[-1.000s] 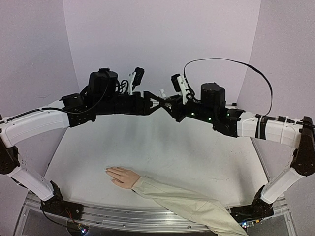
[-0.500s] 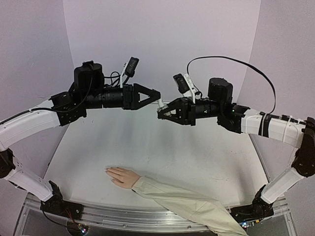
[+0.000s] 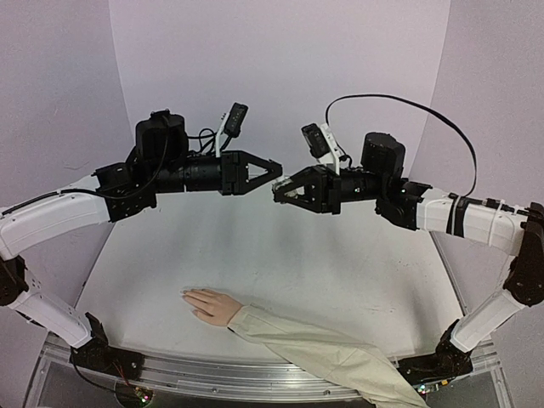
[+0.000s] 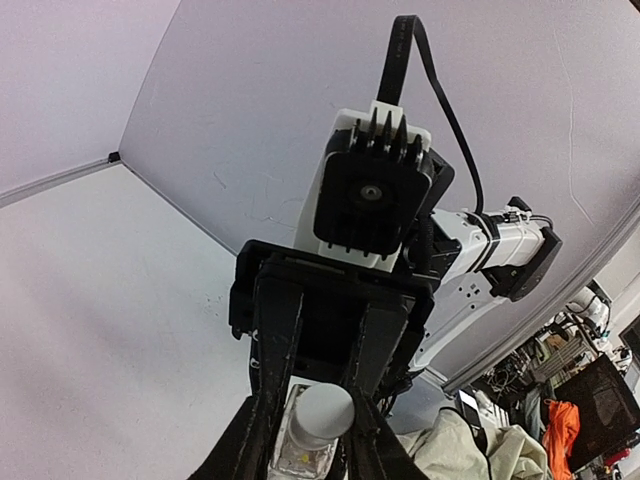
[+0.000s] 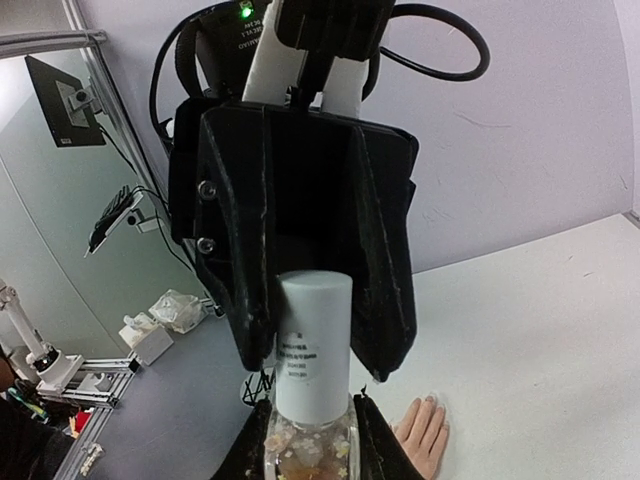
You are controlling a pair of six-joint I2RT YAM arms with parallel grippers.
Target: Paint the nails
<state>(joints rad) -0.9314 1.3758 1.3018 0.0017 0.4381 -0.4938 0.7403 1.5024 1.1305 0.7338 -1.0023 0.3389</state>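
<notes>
The white cap is still on the bottle and my right gripper is rolled over. Next, with the cap [image 5: 312,345] held in my left gripper, I will roll my right gripper back to unscrew it.
A small clear bottle [image 5: 310,452] with a white cap [image 5: 313,345] is held high above the table between the two arms. My right gripper [image 5: 310,440] is shut on its glass body. My left gripper [image 4: 315,425] comes from the opposite side, its fingers open on both sides of the white cap [image 4: 322,410]. In the top view the two grippers [image 3: 276,172] [image 3: 279,194] meet tip to tip. The mannequin hand [image 3: 212,304] lies palm down near the table's front, and its nails [image 3: 187,295] are barely distinguishable. The same nails [image 5: 432,402] show below the bottle.
The beige sleeve [image 3: 323,357] runs from the wrist to the front right edge of the white table [image 3: 340,263]. Purple walls close the back and sides. A black cable [image 3: 425,115] loops over the right arm.
The left gripper has moved right, back to the right gripper, and its jaws have narrowed onto the cap. The right arm has hardly moved. The mannequin hand lies as before.
</notes>
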